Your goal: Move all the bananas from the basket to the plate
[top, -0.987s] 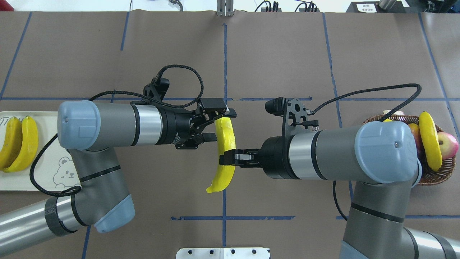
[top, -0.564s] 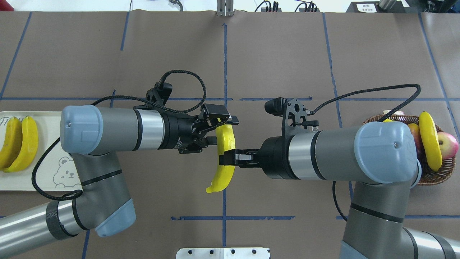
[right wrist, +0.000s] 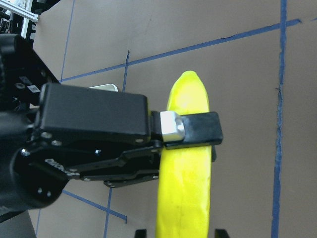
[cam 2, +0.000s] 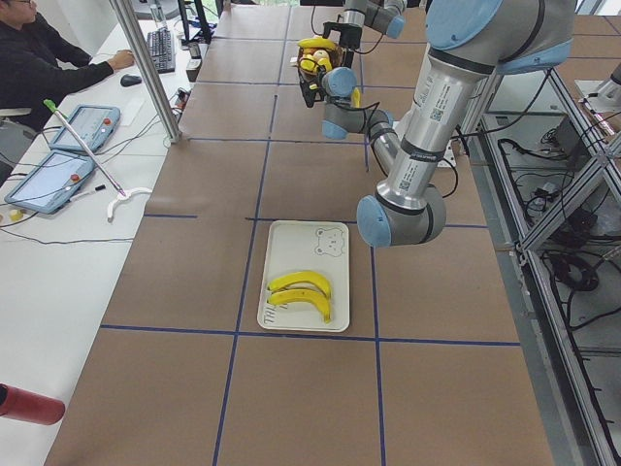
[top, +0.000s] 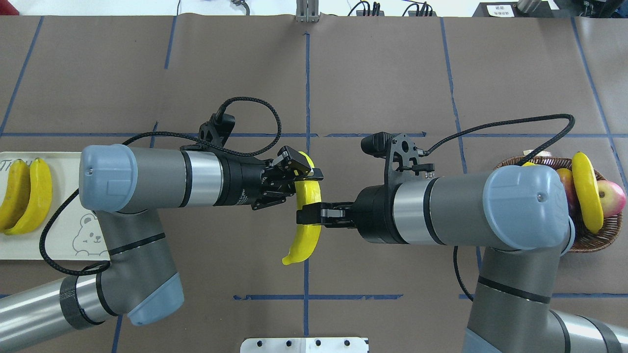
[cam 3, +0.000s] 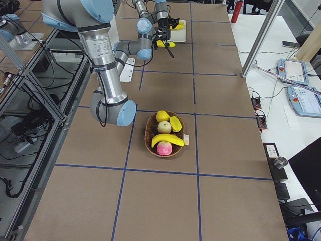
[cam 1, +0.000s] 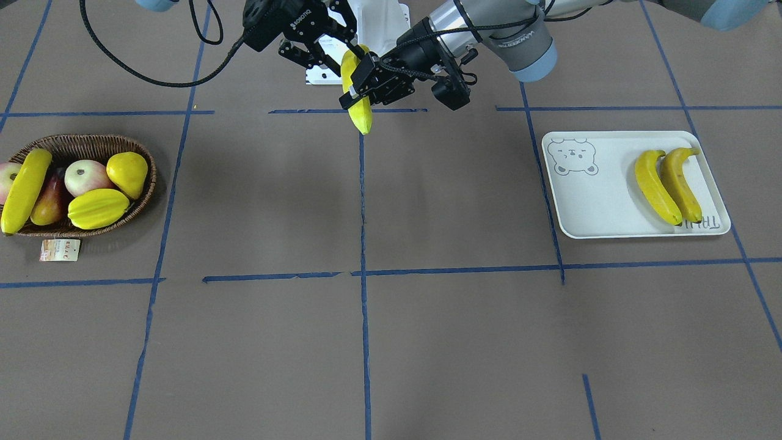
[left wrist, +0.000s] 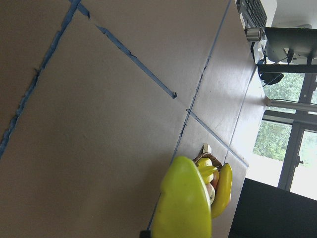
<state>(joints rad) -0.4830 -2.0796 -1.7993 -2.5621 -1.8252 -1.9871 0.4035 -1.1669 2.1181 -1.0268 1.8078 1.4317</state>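
Note:
I should let go of the held banana with my left gripper on the plate (cam 1: 614, 175) between the bear drawing and the bananas lying there.
One banana (top: 305, 241) hangs in the air over the table's centre line, also seen as banana (right wrist: 184, 198). My right gripper (top: 308, 216) is shut on its middle. My left gripper (top: 305, 174) is shut on its far end; one finger pad (right wrist: 190, 130) lies across the peel. In the front view the left gripper (cam 1: 359, 82) grips the same banana (cam 1: 361, 119). Two bananas (cam 1: 657, 186) lie side by side on the plate (cam 1: 595, 211). Another banana (cam 1: 23, 190) rests in the basket (cam 1: 91, 142) at the right end of the table.
The basket also holds an apple (cam 1: 82, 176), a pear (cam 1: 127, 173) and a star fruit (cam 1: 98, 208); a paper tag (cam 1: 60, 250) lies beside it. A white mounting plate (top: 304, 344) sits at the near edge. A person (cam 2: 39, 58) sits at a side desk.
My left gripper moved in from an open stance and shut on the banana's far end. The right gripper kept its hold; the banana barely moved.

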